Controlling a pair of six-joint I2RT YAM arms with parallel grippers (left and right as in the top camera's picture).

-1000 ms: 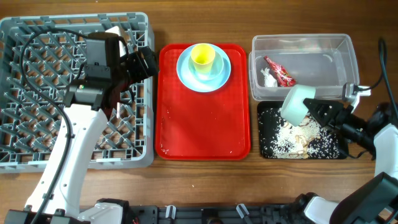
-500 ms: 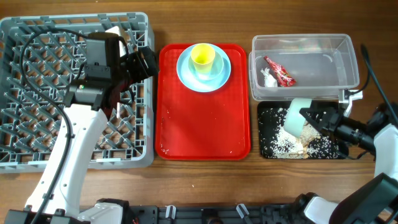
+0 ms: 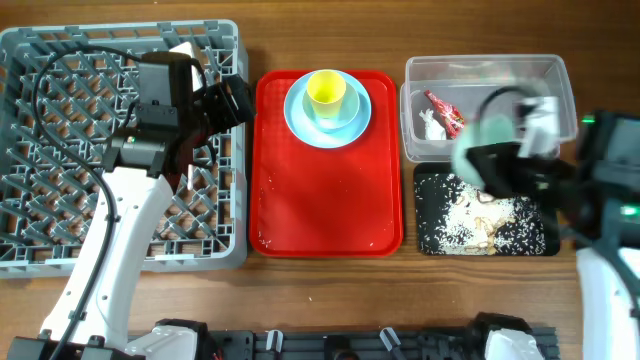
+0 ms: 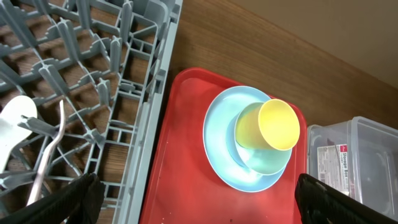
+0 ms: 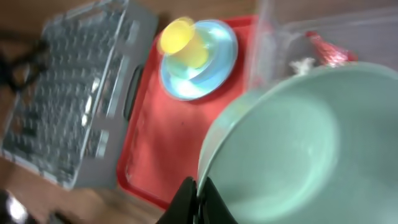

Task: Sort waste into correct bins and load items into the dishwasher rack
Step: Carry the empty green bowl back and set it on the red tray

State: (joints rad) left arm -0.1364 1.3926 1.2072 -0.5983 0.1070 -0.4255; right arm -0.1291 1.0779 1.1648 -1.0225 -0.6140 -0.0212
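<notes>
The robot's right gripper should put the pale mint bowl down on the bare red tray (image 3: 356,198) in front of the pale blue plate.
My right gripper (image 5: 200,194) is shut on the rim of a pale mint bowl (image 5: 292,149), which shows blurred above the black tray (image 3: 530,240) in the overhead view (image 3: 490,140). Rice-like crumbs (image 3: 470,222) lie in the black tray. A red wrapper (image 3: 448,113) and a white paper scrap (image 3: 432,125) lie in the clear tub (image 3: 550,75). A yellow cup (image 3: 326,93) sits in a second mint bowl (image 4: 264,155) on the pale blue plate (image 3: 300,118). My left gripper (image 4: 193,196) is open over the grey rack's (image 3: 60,160) right wall. White cutlery (image 4: 15,130) lies in the rack.
The flat red tray (image 3: 325,190) lies between the rack and the bins, with the plate stack at its far end. The left arm (image 3: 130,200) stretches over the rack's right side. Bare wooden table runs along the front edge.
My right gripper has lifted the mint bowl from low over the black tray and swung it up and back; it is now motion-blurred. The left arm has not moved.
</notes>
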